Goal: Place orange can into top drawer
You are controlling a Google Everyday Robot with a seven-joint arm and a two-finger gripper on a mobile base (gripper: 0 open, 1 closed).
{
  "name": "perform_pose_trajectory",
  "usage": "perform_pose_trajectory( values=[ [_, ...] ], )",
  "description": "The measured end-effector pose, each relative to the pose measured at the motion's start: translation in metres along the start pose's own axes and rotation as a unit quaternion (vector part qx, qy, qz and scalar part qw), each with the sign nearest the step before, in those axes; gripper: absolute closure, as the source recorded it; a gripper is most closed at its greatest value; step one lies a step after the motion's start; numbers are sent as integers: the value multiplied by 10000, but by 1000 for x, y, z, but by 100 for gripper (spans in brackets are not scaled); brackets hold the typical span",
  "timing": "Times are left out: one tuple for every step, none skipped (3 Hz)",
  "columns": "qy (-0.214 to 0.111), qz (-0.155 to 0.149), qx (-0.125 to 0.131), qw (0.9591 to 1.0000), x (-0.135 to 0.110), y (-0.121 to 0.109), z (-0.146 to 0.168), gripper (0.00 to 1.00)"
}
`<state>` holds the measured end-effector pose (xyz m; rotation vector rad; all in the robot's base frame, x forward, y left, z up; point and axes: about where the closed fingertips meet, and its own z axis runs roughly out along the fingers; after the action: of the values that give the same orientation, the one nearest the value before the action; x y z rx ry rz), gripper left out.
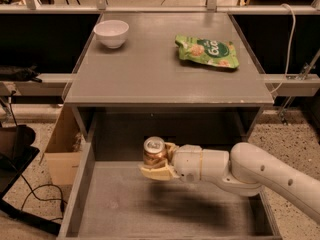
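Next, my gripper sets the orange can down upright near the middle of the top drawer's grey bottom (152, 182).
The orange can (154, 151) is upright with its silver top showing, held in my gripper (158, 163). The gripper is shut on the can and reaches in from the right on a white arm. Can and gripper are over the back middle of the open top drawer (80, 194), a wide shallow grey drawer pulled out below the grey tabletop. I cannot tell whether the can rests on the drawer bottom or hangs just above it.
On the grey tabletop (150, 69) stand a white bowl (111, 33) at the back left and a green snack bag (207, 50) at the back right. A cardboard box (62, 149) sits on the floor left of the drawer. Cables lie at lower left.
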<state>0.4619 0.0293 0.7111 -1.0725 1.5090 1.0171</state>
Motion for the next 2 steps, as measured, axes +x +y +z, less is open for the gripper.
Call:
perform_pose_trajectory(
  values=[
    [46,-6,34,10000,4,-3,6,100],
    [44,-176,-105,9998,18,-7,19,100]
  ],
)
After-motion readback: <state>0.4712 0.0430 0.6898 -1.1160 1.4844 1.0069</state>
